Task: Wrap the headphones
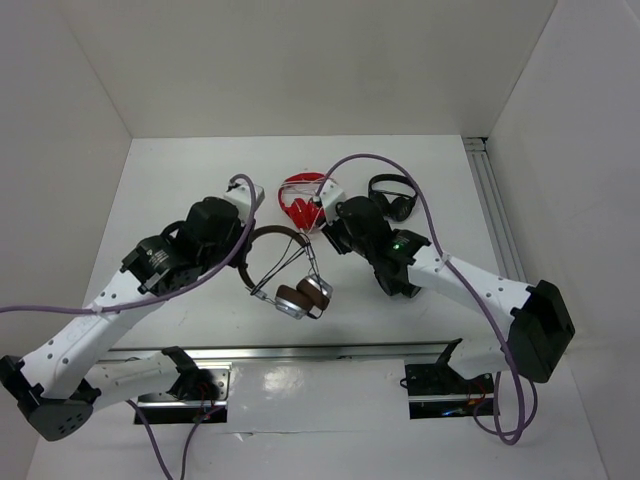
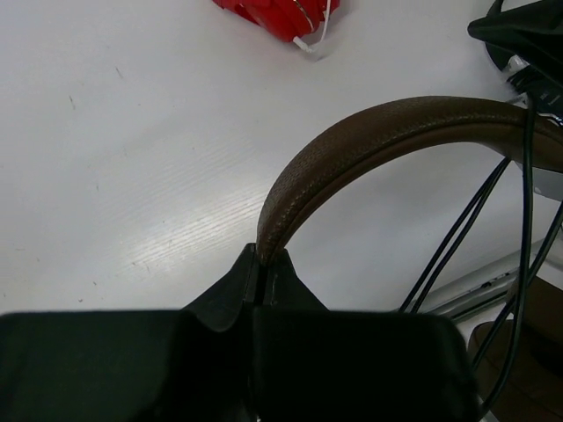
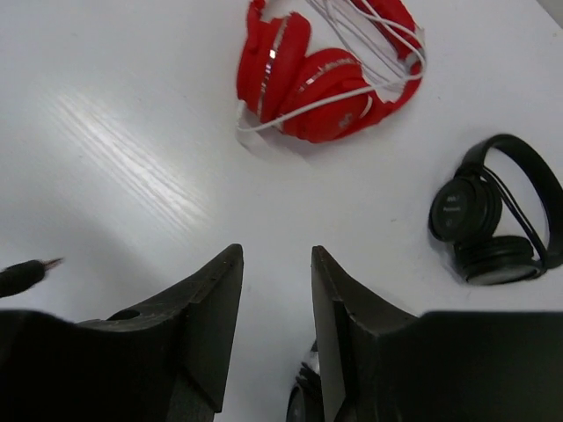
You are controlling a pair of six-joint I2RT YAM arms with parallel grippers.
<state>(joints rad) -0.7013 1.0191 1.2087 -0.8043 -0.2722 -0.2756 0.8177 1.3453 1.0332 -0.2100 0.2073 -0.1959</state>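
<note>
The robot's left gripper will release the brown headphones on the table (image 1: 314, 277) (image 2: 378, 149) between the red headphones and the metal rail.
The headphones have a brown headband (image 1: 272, 237) and brown pads on silver cups (image 1: 301, 296), hanging in the air over the table's middle. My left gripper (image 1: 250, 250) is shut on the headband's left end; the left wrist view shows the band (image 2: 369, 132) pinched at my left gripper (image 2: 264, 257). The thin dark cable (image 2: 457, 237) runs taut across the gap inside the band. A dark plug tip (image 3: 22, 277) shows at the left edge of the right wrist view. My right gripper (image 1: 325, 228) is open and empty just right of the headband, and it also shows in the right wrist view (image 3: 274, 255).
Red headphones with a white cord (image 1: 303, 197) lie behind the right gripper, also in the right wrist view (image 3: 325, 79). A small black pair (image 1: 392, 196) lies to their right (image 3: 493, 211). A metal rail (image 1: 300, 352) runs along the near edge.
</note>
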